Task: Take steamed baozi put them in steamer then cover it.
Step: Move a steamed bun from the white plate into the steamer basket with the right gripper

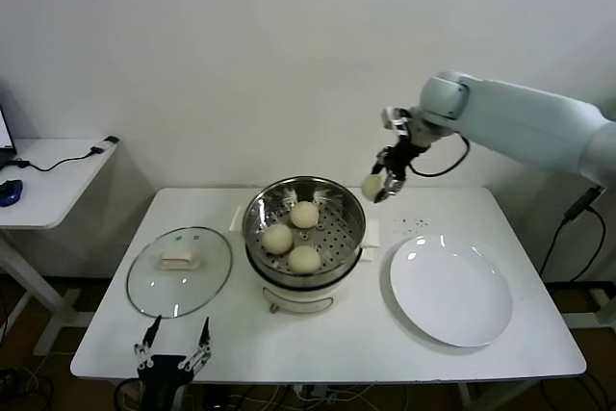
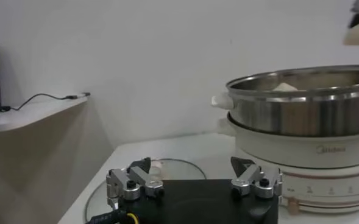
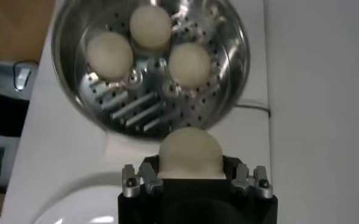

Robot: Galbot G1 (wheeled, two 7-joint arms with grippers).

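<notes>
The robot's right gripper needs to release the fourth baozi on the bare steamer's bottom facing the white plate (image 1: 335, 234) (image 3: 149, 95), next to the other baozi.
The shiny steel steamer (image 1: 258, 209) stands mid-table on its cream base and holds three cream baozi (image 1: 304, 215) (image 1: 278, 238) (image 1: 304, 258). My right gripper (image 1: 383, 183) is shut on the fourth baozi (image 1: 372, 186), held in the air above the steamer's back right rim. In the right wrist view that baozi (image 3: 190, 152) sits between the fingers, with the steamer (image 3: 75, 79) and its three buns beyond. The glass cover (image 1: 180, 270) with cream handle lies flat on the table left of the steamer. My left gripper (image 1: 173, 351) is open at the table's front edge, near the cover.
A flat white plate (image 1: 450, 289) lies right of the steamer. A side table (image 1: 58, 166) with a cable stands at the far left. The left wrist view shows the steamer's wall (image 2: 301, 109) and the cover's rim (image 2: 167, 165).
</notes>
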